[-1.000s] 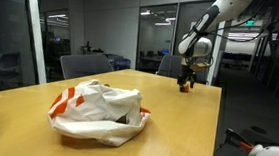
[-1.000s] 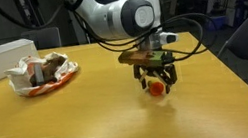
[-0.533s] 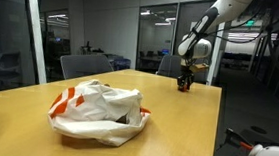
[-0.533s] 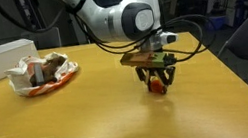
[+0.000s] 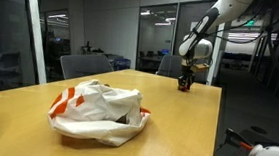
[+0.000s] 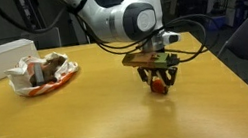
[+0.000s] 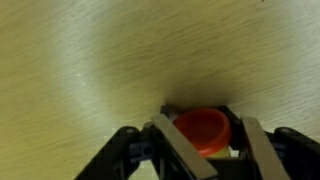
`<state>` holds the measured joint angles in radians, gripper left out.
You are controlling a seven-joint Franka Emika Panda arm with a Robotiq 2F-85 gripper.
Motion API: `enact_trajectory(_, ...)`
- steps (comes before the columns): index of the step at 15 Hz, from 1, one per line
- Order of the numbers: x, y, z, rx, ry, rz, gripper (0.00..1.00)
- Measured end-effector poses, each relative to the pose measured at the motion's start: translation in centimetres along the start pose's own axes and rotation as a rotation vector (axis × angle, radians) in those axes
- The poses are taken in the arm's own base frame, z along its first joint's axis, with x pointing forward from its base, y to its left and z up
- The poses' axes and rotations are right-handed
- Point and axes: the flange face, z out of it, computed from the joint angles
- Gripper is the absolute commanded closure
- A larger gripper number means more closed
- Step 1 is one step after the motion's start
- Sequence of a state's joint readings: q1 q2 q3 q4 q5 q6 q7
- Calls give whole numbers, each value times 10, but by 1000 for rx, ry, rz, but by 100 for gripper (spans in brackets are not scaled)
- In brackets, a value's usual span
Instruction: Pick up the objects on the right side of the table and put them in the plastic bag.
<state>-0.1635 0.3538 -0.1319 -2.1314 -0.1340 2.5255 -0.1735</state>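
Next, I let go of the red object with my gripper in the opening of the plastic bag (image 5: 131,111), against the bag's red-striped rim.
A small round red object (image 7: 200,133) with a yellowish underside rests on the wooden table (image 6: 90,110), and my gripper (image 7: 203,126) stands straight down over it. In the wrist view both fingers press against the object's sides. In an exterior view the gripper (image 6: 158,84) has its tips at the tabletop, and the red object (image 6: 158,88) shows between them. It is at the far end of the table in an exterior view, where the gripper (image 5: 185,85) partly hides the object. The white plastic bag (image 5: 95,110) with red stripes lies open, with something brown inside (image 6: 52,63).
A white box (image 6: 1,59) stands behind the bag near the table edge. Office chairs (image 5: 85,66) line the far side of the table. The table's edge (image 6: 216,74) runs close to the gripper. Bare wood lies between gripper and bag.
The fingers have drawn together from wide open onto the red object. The arm has stayed in place over it.
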Motion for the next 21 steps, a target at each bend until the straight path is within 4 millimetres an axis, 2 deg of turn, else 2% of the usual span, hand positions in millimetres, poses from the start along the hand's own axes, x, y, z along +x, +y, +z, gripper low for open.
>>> enact_trajectory(5, 1, -9, -4, 1, 9, -14, 73)
enact_trajectory(9, -1, -40, -23, -1, 20, -45, 73)
enact_trajectory(12, -12, -87, -46, -13, 10, -129, 73)
enact_trajectory(16, -37, -165, -73, -27, -11, -273, 73)
enact_trajectory(19, -52, -223, -85, -48, -8, -368, 73)
enact_trajectory(21, -57, -255, -89, -71, 2, -421, 73)
